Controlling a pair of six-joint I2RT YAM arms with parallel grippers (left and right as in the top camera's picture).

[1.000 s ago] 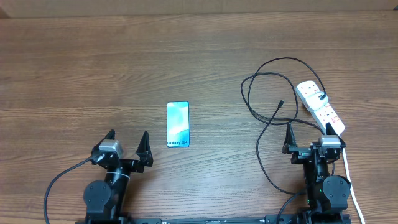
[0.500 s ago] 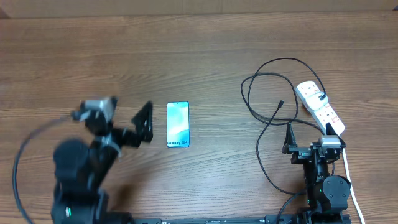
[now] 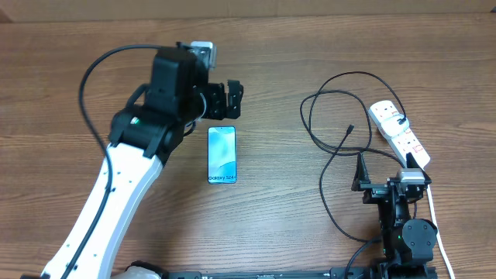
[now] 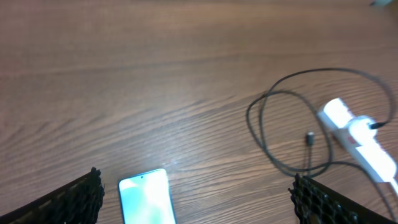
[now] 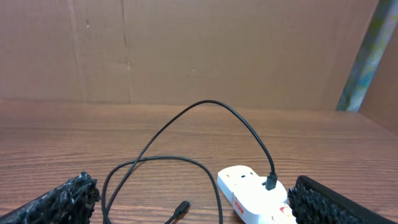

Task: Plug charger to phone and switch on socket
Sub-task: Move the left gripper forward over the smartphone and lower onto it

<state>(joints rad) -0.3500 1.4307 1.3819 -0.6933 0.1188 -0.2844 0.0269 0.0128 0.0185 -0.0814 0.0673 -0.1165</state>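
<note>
The left gripper should close on the middle of the phone (image 3: 222, 153) (image 4: 151, 214), with one finger against each of the phone's long sides.
The phone (image 3: 222, 155) lies flat mid-table, screen up, "Galaxy S24" text at its near end; its top shows in the left wrist view (image 4: 147, 196). My left gripper (image 3: 226, 98) is open, above the table just beyond the phone's far end (image 4: 196, 199). The black charger cable (image 3: 325, 132) loops at right, its connector tip (image 3: 350, 129) loose on the table, also in the right wrist view (image 5: 181, 208). Its other end is plugged into the white socket strip (image 3: 399, 133), which also shows in the right wrist view (image 5: 255, 193). My right gripper (image 3: 381, 167) is open, near the strip's front end.
The strip's white cord (image 3: 435, 221) runs toward the front edge beside the right arm's base. A cardboard wall (image 5: 186, 50) stands behind the table.
My left arm has swung up from the front edge to beyond the phone's far end. The right arm, the phone, cable and strip have not moved.
</note>
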